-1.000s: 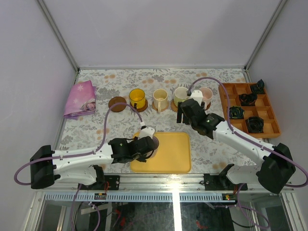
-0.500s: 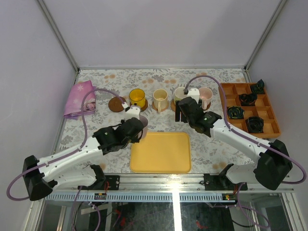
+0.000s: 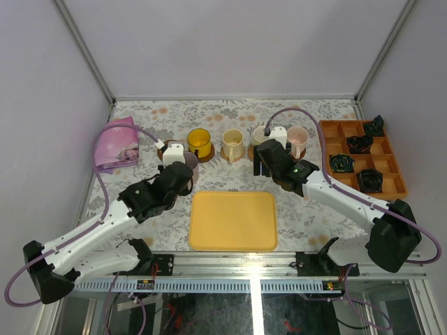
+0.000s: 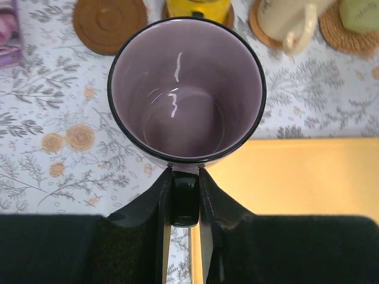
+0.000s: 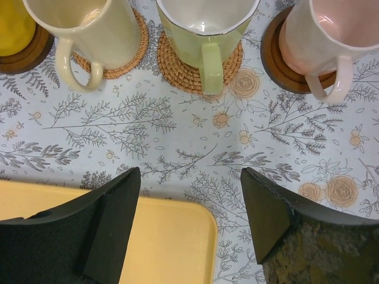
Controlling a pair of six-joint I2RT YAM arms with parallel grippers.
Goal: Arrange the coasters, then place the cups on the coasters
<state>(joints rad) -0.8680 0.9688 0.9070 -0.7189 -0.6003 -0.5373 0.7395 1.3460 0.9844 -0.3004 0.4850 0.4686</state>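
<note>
My left gripper is going to set the purple cup down on the empty dark brown coaster (image 3: 172, 150) (image 4: 111, 22), next to the yellow cup.
My left gripper (image 4: 185, 177) is shut on the handle of the purple cup (image 4: 186, 94), which hangs upright above the table. In the top view this cup (image 3: 187, 165) is just near-right of an empty dark brown coaster (image 3: 166, 147), also in the left wrist view as the coaster (image 4: 109, 21). The yellow cup (image 3: 199, 142), cream cup (image 3: 232, 144), pale green cup (image 5: 204, 23) and pink cup (image 5: 328, 41) each stand on a coaster in the back row. My right gripper (image 5: 189, 189) is open and empty, just in front of the green cup.
A yellow tray (image 3: 234, 220) lies at the near centre. An orange divided tray (image 3: 363, 157) with small black objects stands at the right. A pink cloth (image 3: 117, 143) lies at the far left. Walls enclose the table.
My left arm has carried the purple cup from the tray's left edge away and leftward, toward the empty brown coaster. My right gripper has shifted slightly towards the cups.
</note>
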